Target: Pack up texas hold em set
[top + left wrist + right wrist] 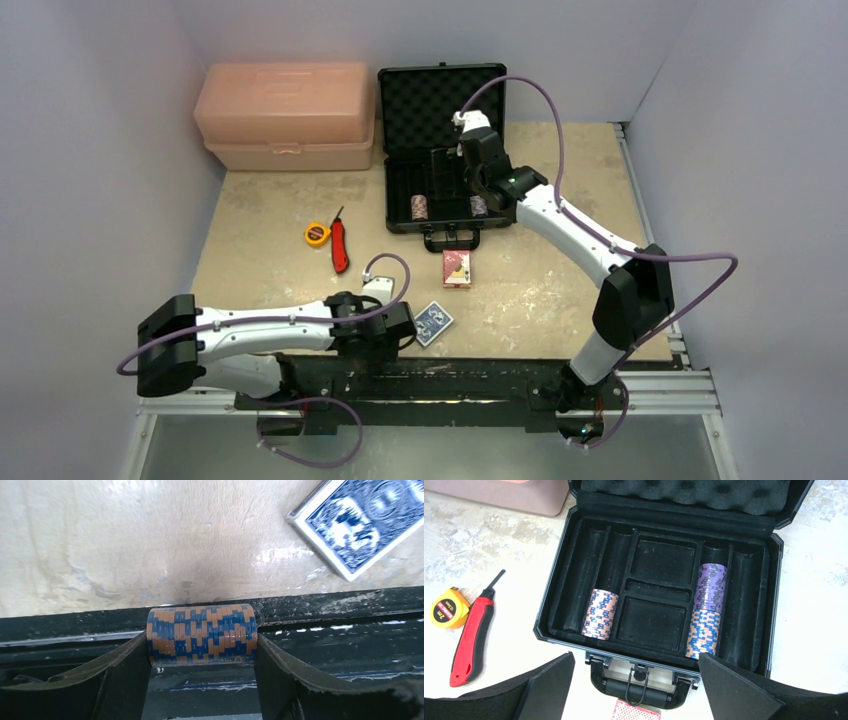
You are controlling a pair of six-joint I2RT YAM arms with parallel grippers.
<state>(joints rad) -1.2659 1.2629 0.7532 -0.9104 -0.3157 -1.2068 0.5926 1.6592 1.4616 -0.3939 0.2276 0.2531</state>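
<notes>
Next, I release the chip stack from my left gripper in the black briefcase (418, 179), behind the orange-blue stack nearest the pink toolbox.
The black briefcase (392, 190) lies open at the back of the table, its foam lid up; it also shows in the right wrist view (554, 610). In its slots are an orange-blue chip stack (600, 614) on the left, and a purple stack (711, 586) above another orange-blue stack (705, 632) on the right. My right gripper (635, 660) hovers over the case (470, 165), open and empty. My left gripper (400, 325) is shut on an orange-blue chip stack (201, 635) at the table's near edge. The red deck (457, 268) lies before the case handle. The blue deck (433, 322) lies beside my left gripper.
A pink toolbox (285, 115) stands at the back left beside the case. A yellow tape measure (317, 234) and a red utility knife (340, 245) lie left of the case. A black mounting rail (450, 375) runs along the near edge.
</notes>
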